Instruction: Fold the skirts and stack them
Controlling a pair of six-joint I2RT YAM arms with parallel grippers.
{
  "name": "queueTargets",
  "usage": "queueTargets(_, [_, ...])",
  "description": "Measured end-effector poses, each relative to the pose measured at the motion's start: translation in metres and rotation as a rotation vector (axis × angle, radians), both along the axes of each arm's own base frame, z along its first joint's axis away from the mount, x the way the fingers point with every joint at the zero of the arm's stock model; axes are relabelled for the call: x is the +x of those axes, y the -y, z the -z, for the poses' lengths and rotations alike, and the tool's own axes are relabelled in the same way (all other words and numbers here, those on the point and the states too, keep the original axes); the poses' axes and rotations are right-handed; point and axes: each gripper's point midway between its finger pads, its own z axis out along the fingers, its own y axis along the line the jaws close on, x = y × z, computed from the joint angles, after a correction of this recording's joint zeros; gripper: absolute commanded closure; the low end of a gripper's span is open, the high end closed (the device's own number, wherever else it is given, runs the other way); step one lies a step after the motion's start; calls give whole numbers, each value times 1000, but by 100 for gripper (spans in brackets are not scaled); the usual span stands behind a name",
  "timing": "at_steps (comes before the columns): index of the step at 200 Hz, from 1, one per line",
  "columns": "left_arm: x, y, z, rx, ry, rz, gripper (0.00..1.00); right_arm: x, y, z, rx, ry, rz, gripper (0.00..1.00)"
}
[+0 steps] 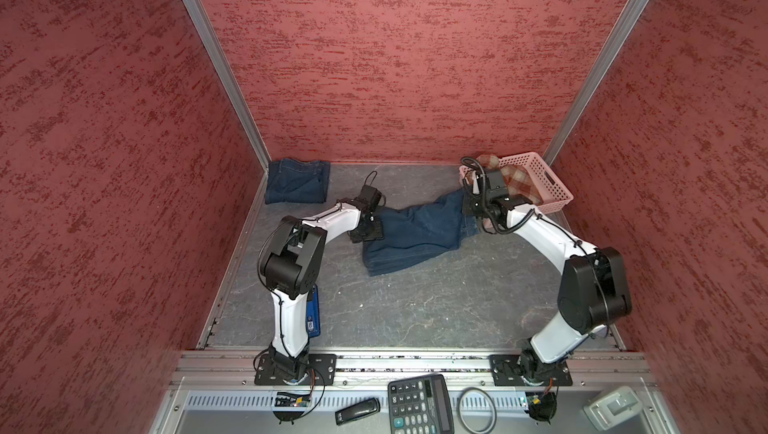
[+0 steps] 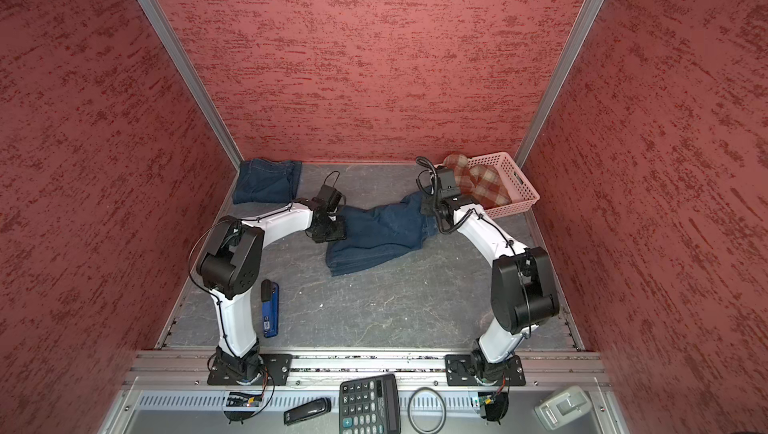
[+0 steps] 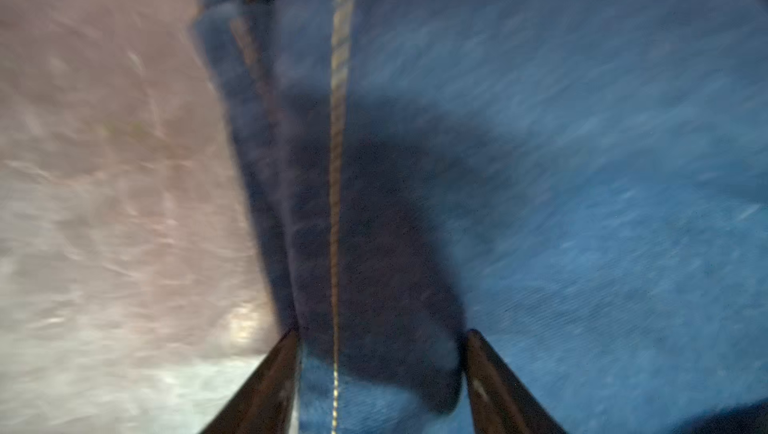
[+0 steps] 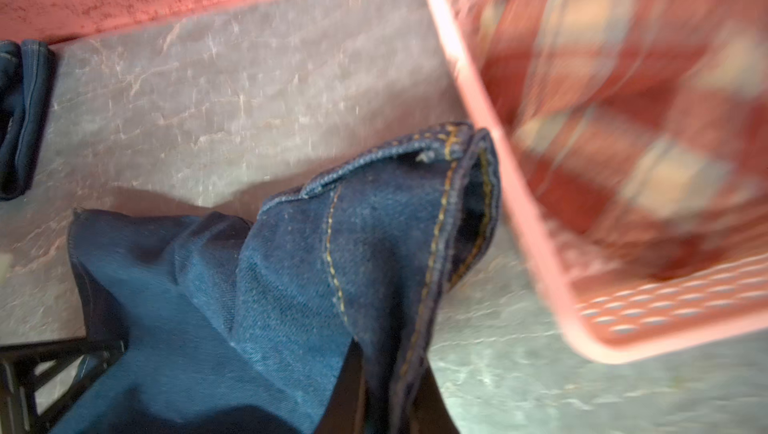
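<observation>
Next, my right gripper releases the denim skirt's stitched edge on the skirt's other end point(image 1: 385, 233) point(image 4: 137, 366), next to my left gripper.
A dark blue denim skirt point(image 1: 415, 232) point(image 2: 380, 232) lies stretched across the middle of the table. My right gripper point(image 4: 386, 373) point(image 1: 471, 220) is shut on its stitched edge, next to the basket, and holds that end raised. My left gripper point(image 3: 382, 369) point(image 1: 372, 233) is open at the skirt's other end. Its fingers point(image 3: 274, 382) stand apart over the denim, with a yellow-stitched seam running between them. A second denim skirt point(image 1: 297, 181) point(image 4: 18, 120) lies folded in the back left corner. The plaid skirt point(image 1: 521, 182) point(image 4: 623, 120) sits bunched in the pink basket.
The pink perforated basket point(image 1: 552, 186) point(image 4: 540, 270) stands at the back right, close to my right wrist. A blue device point(image 2: 270, 311) lies beside the left arm's base link. Red walls enclose the table on three sides. A calculator point(image 1: 419, 409) and small items lie on the front ledge.
</observation>
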Motion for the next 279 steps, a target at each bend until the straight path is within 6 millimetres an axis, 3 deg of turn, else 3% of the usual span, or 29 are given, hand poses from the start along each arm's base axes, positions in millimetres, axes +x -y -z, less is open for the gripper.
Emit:
queueTargets(15, [-2, 0, -2, -32, 4, -3, 27, 2, -7, -21, -27, 24, -16, 100])
queueTargets(35, [-5, -2, -11, -84, 22, -14, 24, 4, -31, -48, -60, 57, -60, 100])
queueTargets(62, [-7, -4, -21, -157, 56, -32, 24, 5, -72, -57, -99, 62, -132, 100])
queueTargets(128, [-12, -1, -7, -240, 52, -67, 33, -5, -161, -2, -155, -71, -269, 100])
queueTargets(181, [-28, -46, -15, -319, 73, -242, 37, -11, -222, 49, -130, -170, -335, 100])
queueTargets(202, [-32, -63, -23, -354, 98, -307, 36, -14, -236, 65, -83, -218, -352, 63])
queueTargets(227, [-36, -77, -35, -387, 131, -361, 32, -17, -247, 71, -24, -252, -365, 33])
queueTargets(241, [-36, -81, -44, -402, 153, -378, 30, -15, -250, 65, 8, -250, -369, 26])
queueTargets(279, [-33, -84, -65, -417, 200, -379, 28, 3, -252, 35, 105, -191, -349, 22])
